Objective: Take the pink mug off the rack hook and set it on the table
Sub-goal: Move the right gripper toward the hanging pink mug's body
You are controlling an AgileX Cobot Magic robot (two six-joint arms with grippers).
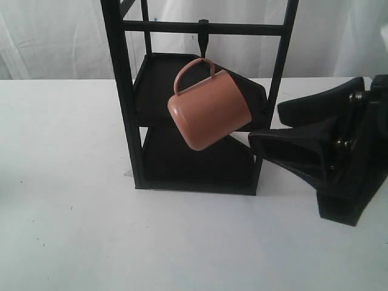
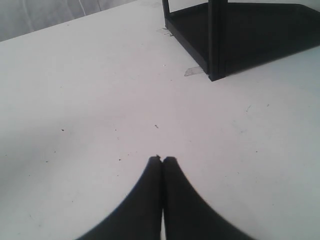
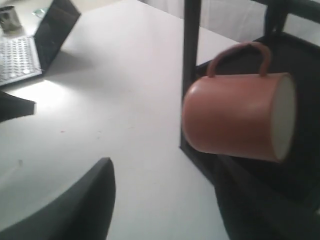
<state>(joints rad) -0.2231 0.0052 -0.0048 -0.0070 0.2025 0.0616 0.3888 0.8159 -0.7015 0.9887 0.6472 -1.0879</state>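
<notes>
The robot's right gripper should next close on the pink mug's rim (image 1: 246, 113) (image 3: 275, 146), low down and away from the mug's handle, with one finger inside the mug.
The pink mug (image 1: 209, 109) hangs tilted by its loop handle from the rack hook (image 1: 204, 39) on the black rack's (image 1: 126, 91) top crossbar, base toward the exterior camera. My right gripper (image 1: 267, 124) is open to the right of the mug, fingertips still well short of it, nearer the exterior camera. In the right wrist view the pink mug (image 3: 235, 117) hangs ahead of the open right gripper (image 3: 165, 170), white inside showing. My left gripper (image 2: 162, 159) is shut and empty over the white table (image 2: 100, 100), apart from the rack's foot (image 2: 215, 75); the exterior view does not show it.
The rack's two black shelves (image 1: 200, 160) sit behind and below the mug. An open laptop (image 3: 30, 50) and a metal cup (image 3: 9, 17) lie at the table's far side. Bare white table (image 1: 73, 212) spreads left of and in front of the rack.
</notes>
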